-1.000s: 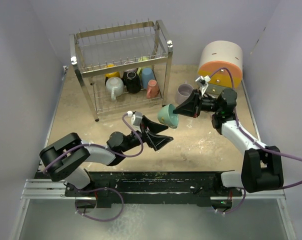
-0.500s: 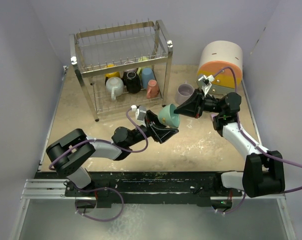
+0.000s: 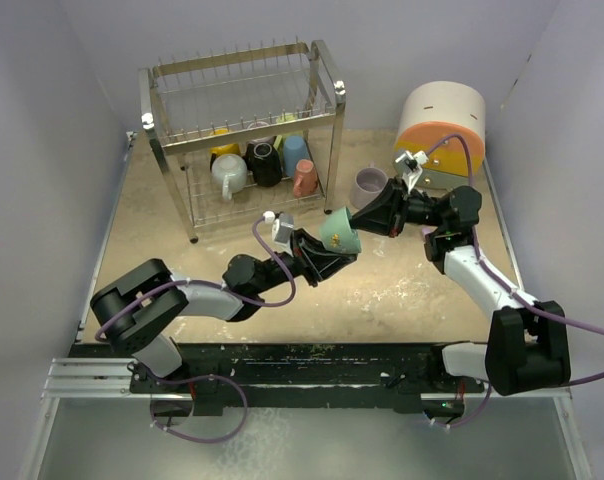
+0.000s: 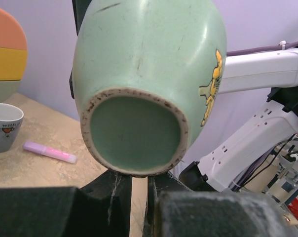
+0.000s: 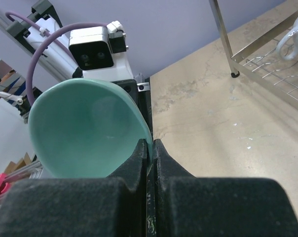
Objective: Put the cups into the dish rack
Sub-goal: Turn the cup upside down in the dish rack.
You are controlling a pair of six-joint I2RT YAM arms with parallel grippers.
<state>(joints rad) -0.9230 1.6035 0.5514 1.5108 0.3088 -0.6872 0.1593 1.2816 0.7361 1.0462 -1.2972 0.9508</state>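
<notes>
The teal cup's rim must go into the dish rack first and my right gripper holds it, so my right gripper will let go and leave the teal cup [image 4: 134,168] to my left gripper, which holds its handle.
A teal cup [image 3: 339,232] hangs tilted in mid-air over the table's middle, between both arms. My right gripper [image 3: 360,222] is shut on its rim, one finger inside the bowl [image 5: 85,133] and one outside, as the right wrist view [image 5: 152,143] shows. My left gripper [image 3: 334,252] comes from below and left. Its jaws stand almost together right under the cup [image 4: 134,131], gripping the cup's handle, which is hidden. The chrome dish rack [image 3: 244,131] stands at the back left, with white [image 3: 229,175], black [image 3: 265,163] and blue [image 3: 296,152] cups among several on its lower tier.
A pale lilac cup [image 3: 368,186] stands on the table right of the rack. Behind it is the round white-orange-yellow drawer unit [image 3: 441,125]. A small pink bar [image 4: 49,151] lies on the table near that cup. The rack's leg and lower grid [image 5: 257,54] show in the right wrist view.
My left arm has reached forward to the cup and its jaws have closed from wide open to nearly together under it. The right gripper has kept hold of the rim, shifting slightly.
</notes>
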